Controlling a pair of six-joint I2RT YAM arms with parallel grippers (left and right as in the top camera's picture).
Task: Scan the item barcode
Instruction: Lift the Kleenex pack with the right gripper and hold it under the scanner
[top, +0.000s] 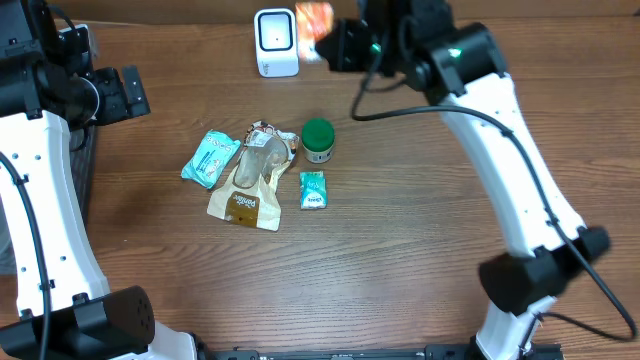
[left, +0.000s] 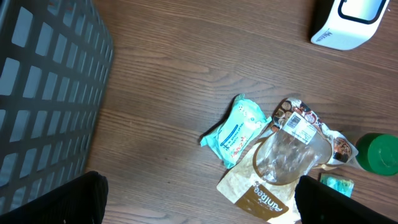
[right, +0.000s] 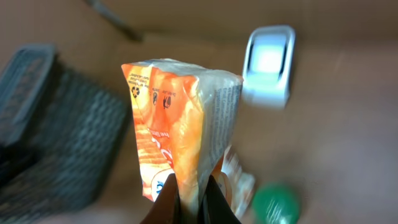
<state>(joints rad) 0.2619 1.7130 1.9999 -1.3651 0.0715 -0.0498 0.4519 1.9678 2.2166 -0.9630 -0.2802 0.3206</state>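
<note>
I will release the orange-and-white Kleenex pack from my right gripper on the open wood (top: 493, 156), past the green-lidded jar from the basket.
An orange-and-white Kleenex packet (top: 314, 18) hangs in the air at the back of the table, just right of the white barcode scanner (top: 276, 42). My right gripper (top: 330, 36) is shut on it. In the right wrist view the two dark fingers pinch the packet's (right: 180, 130) lower edge at the gripper (right: 191, 200), and the scanner (right: 268, 65) stands beyond it, blurred. My left gripper (top: 125, 92) is at the far left, well away from the packet. Seen from the left wrist, that gripper (left: 202, 208) is open wide with nothing between its fingers.
A cluster lies mid-table: a teal packet (top: 210, 158), a brown pouch with a clear window (top: 250, 195), a green-lidded jar (top: 318, 140) and a small teal packet (top: 313, 190). A dark mesh basket (left: 43, 93) stands at the left edge.
</note>
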